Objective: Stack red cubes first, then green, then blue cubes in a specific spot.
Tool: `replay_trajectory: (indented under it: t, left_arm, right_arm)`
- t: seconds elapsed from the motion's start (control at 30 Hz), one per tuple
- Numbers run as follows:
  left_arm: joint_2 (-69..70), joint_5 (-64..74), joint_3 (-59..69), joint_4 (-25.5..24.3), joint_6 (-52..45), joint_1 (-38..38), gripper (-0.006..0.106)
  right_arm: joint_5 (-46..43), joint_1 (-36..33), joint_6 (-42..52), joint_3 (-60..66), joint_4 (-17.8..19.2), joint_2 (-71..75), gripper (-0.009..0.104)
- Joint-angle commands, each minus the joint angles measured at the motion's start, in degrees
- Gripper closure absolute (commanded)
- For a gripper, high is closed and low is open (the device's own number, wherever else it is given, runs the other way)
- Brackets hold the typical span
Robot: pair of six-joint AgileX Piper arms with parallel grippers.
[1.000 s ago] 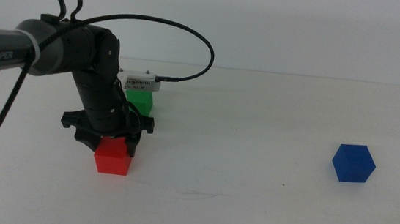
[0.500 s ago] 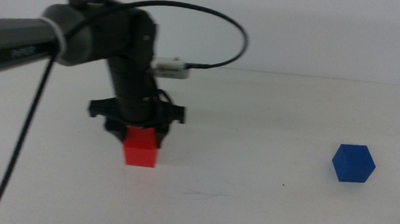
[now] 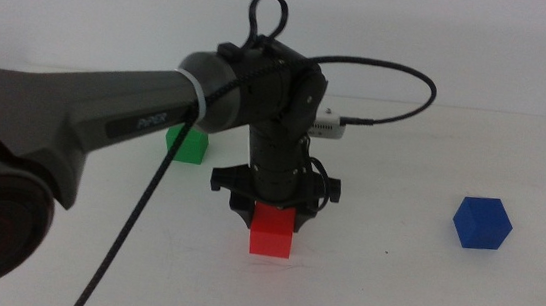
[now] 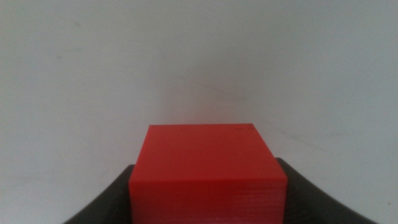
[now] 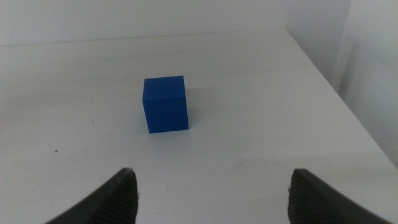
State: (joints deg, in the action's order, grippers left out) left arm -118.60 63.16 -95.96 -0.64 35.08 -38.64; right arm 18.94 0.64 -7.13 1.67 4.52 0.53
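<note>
Next, I let go of the red cube with my left gripper on the white table's bare middle [image 3: 279, 238], between the green cube and the blue cube.
My left gripper [image 3: 273, 216] is shut on the red cube [image 3: 271, 231] and holds it low over the middle of the white table; the cube fills the space between the jaws in the left wrist view [image 4: 207, 171]. The green cube [image 3: 188, 144] sits on the table behind and to the left, partly hidden by the arm. The blue cube [image 3: 481, 223] sits on the table at the right. It also shows in the right wrist view [image 5: 165, 104], ahead of my right gripper [image 5: 211, 193], which is open and empty and out of the middle view.
The left arm [image 3: 106, 117] and its black cable [image 3: 401, 75] cross the left half of the table. The table's right edge [image 5: 336, 106] runs well away from the blue cube.
My left gripper has carried the red cube to the right, from the left part of the table to its middle. The green cube has come back into sight behind the arm.
</note>
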Motion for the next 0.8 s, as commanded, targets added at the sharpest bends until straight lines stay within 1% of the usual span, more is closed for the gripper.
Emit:
replay_trajectory:
  t: [0.0, 0.77]
  left_arm:
    - [2.84, -0.38, -1.93, 0.64, 1.16, -0.65, 0.095]
    - [0.66, -3.97, -1.93, 0.95, 2.58, -0.75, 0.095]
  right_arm:
    - [-4.09, 0.42, 0.68, -1.03, 0.87, 1.31, 0.034]
    - [-4.09, 0.42, 0.68, -1.03, 0.87, 1.31, 0.034]
